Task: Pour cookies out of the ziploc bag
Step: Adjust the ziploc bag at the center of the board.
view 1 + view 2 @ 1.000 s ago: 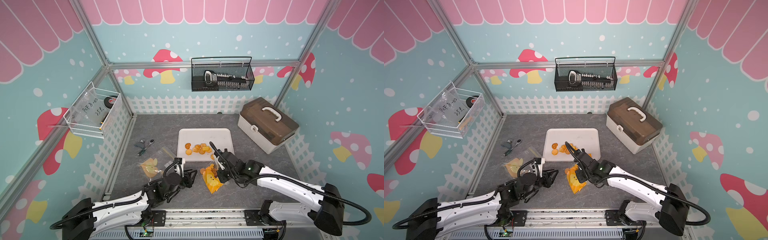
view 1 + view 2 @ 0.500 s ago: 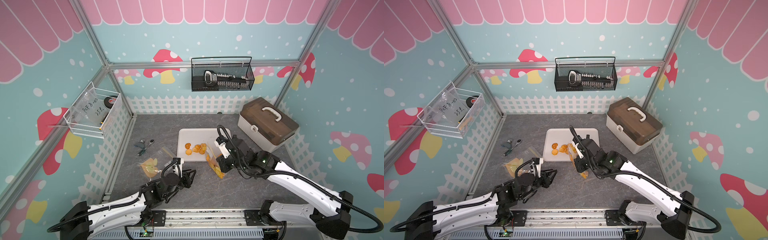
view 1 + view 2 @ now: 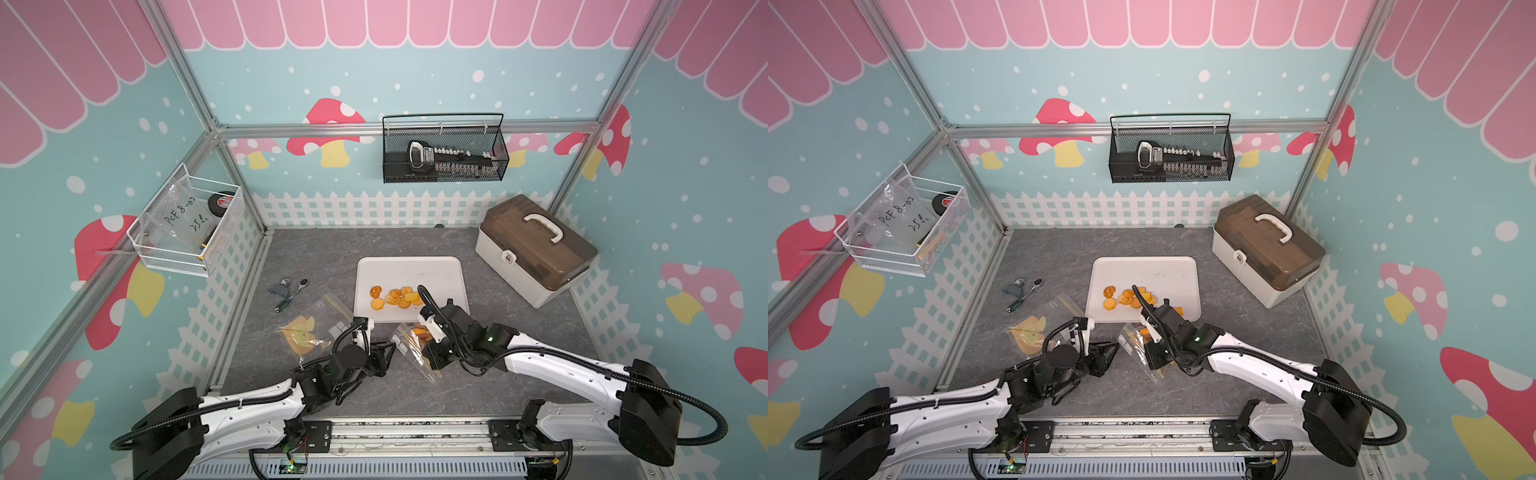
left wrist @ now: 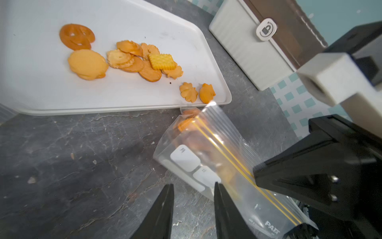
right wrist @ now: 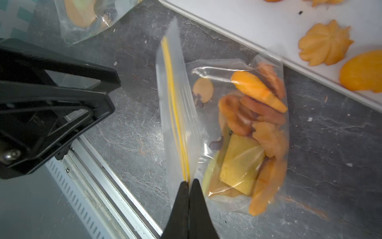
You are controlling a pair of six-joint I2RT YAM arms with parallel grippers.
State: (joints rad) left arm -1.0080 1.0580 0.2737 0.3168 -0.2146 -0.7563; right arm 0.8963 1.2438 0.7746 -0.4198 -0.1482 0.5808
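Note:
The bag's zip is pinched only by my right gripper and its far end stands free, so my left gripper will take the zip's middle (image 5: 177,115) after my right gripper lets go and grips again.
The clear ziploc bag (image 3: 409,345) (image 3: 1133,343) lies just in front of the white tray (image 3: 409,270), with several orange cookies (image 5: 254,128) bunched in the end nearest the tray. My right gripper (image 5: 189,182) (image 4: 256,175) is shut on the bag's yellow zip strip. More cookies (image 3: 395,297) (image 4: 132,60) lie loose on the tray, two of them near its front corner. My left gripper (image 4: 193,184) (image 3: 384,353) stands open beside the bag. One of its fingers is at the bag's edge, and only table shows between them.
A second clear bag with a yellow print (image 3: 307,328) lies left of the tray, with a small metal tool (image 3: 289,291) behind it. A brown-lidded toolbox (image 3: 536,249) stands at the back right. Wire baskets hang on the walls. The metal rail runs along the table's front.
My right gripper lifted the bag up over the tray's front edge, then brought it back down in front of the tray. The left gripper shifted slightly and stayed open.

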